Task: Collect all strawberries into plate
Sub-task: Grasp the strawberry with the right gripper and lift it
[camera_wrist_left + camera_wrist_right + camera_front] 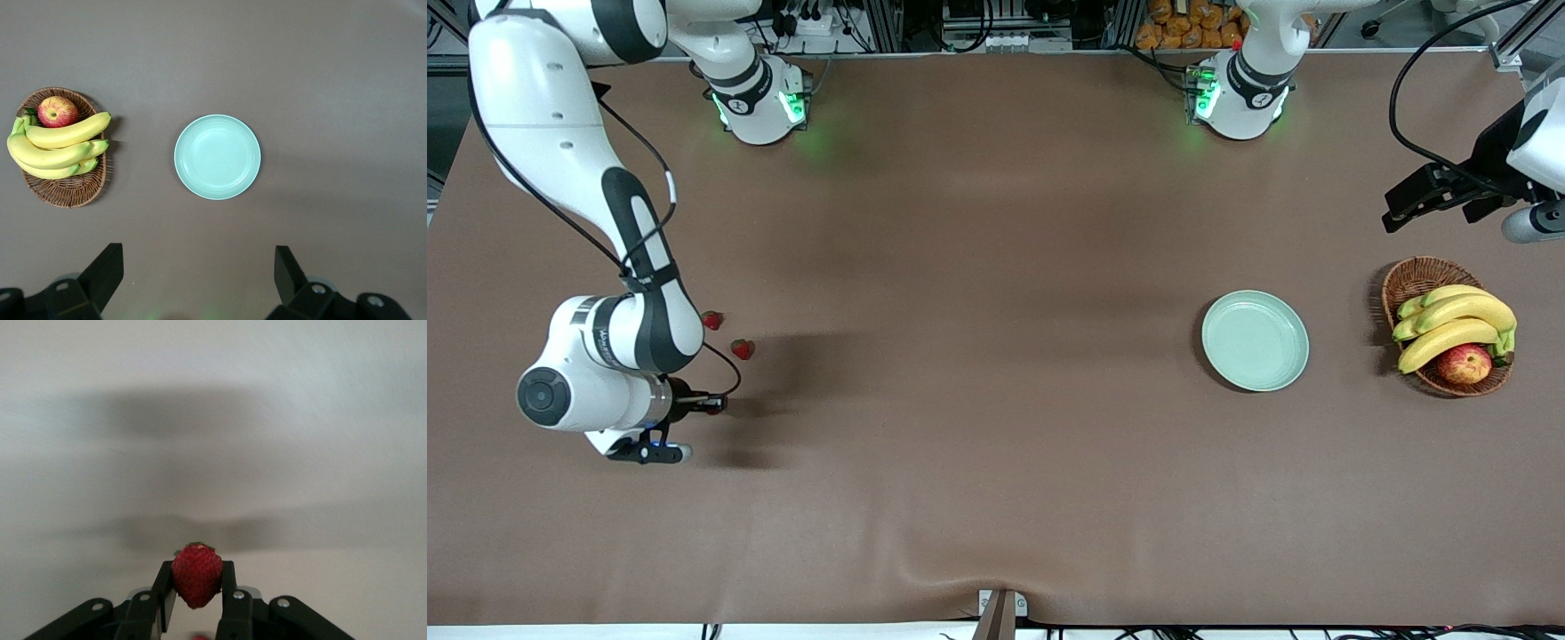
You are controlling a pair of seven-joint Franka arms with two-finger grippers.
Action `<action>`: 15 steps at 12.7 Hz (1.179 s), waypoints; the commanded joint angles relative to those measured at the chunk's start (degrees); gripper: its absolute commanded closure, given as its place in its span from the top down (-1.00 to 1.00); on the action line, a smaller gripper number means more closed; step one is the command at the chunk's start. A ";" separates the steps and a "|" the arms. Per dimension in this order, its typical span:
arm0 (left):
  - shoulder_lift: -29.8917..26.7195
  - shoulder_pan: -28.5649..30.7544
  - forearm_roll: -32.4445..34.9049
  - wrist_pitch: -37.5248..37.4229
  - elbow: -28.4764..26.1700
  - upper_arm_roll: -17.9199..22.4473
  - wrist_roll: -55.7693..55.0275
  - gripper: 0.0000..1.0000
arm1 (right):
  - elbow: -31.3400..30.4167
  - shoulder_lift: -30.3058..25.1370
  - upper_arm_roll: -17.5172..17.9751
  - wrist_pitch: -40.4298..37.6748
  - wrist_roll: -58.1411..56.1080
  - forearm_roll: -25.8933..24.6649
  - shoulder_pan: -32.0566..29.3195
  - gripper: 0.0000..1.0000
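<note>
Next, I release my right gripper's strawberry on the brown cloth midway (987, 324) between the loose strawberries and the plate.
My right gripper (710, 405) is shut on one strawberry (197, 575), low over the table at the right arm's end; the berry (716, 409) shows as a red speck between the fingertips. Two more strawberries lie on the cloth beside that arm, one (711, 320) farther from the front camera than the other (742, 348). The pale mint-green plate (1255, 340) sits toward the left arm's end with nothing in it, and it also shows in the left wrist view (217, 157). My left gripper (200, 273) (1405, 204) hangs open and holds nothing, high over the table near the basket.
A brown wicker basket (1423, 271) with bananas (1449, 324) and an apple (1464, 364) stands beside the plate, at the left arm's end of the table; it shows in the left wrist view too (67, 197). Brown cloth covers the table.
</note>
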 commanded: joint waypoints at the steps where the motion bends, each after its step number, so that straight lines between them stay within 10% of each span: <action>1: 0.30 0.41 -0.73 -0.32 0.93 -0.03 1.55 1.00 | 1.64 -1.39 0.28 -1.41 0.50 7.29 5.22 -0.78; 4: 0.13 0.41 -0.73 -0.14 0.75 -0.03 1.55 1.00 | 1.12 -0.69 0.10 -0.80 0.41 18.39 12.34 -0.79; 15: 0.30 0.24 -0.81 0.21 0.31 -0.12 1.55 1.00 | 1.20 7.21 0.10 7.73 7.26 21.22 36.79 -0.56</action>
